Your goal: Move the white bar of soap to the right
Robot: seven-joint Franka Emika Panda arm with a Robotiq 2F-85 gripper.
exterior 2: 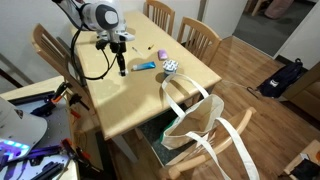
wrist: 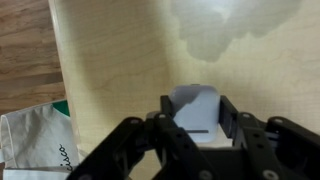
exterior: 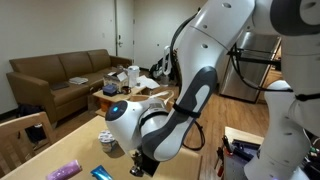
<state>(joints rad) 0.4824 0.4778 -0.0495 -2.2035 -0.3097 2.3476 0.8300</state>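
Observation:
Next, I open my gripper and leave the white plastic case on the bare table (exterior: pixel 168 170), on the far side of the blue packet from the purple item.
The white plastic case (wrist: pixel 196 112) is a small, plain white block sitting between my two fingers in the wrist view, with both finger pads against its sides. My gripper (wrist: pixel 198 118) is shut on it over the light wooden table (wrist: pixel 110 50). In both exterior views the gripper (exterior 2: pixel 123 69) (exterior: pixel 140 166) points straight down at my side of the table, close to the surface. The white plastic case is just visible at the fingertips in exterior view 2, and it is lifted off the table.
A purple oblong item (exterior 2: pixel 161 53), a blue squeeze tube with a white cap (exterior 2: pixel 141 66) and a pale patterned cup (exterior 2: pixel 170 66) lie near the gripper on the table (exterior 2: pixel 130 105). A white tote bag (exterior 2: pixel 195 125) hangs at the table's edge. Wooden chairs (exterior 2: pixel 198 36) surround it.

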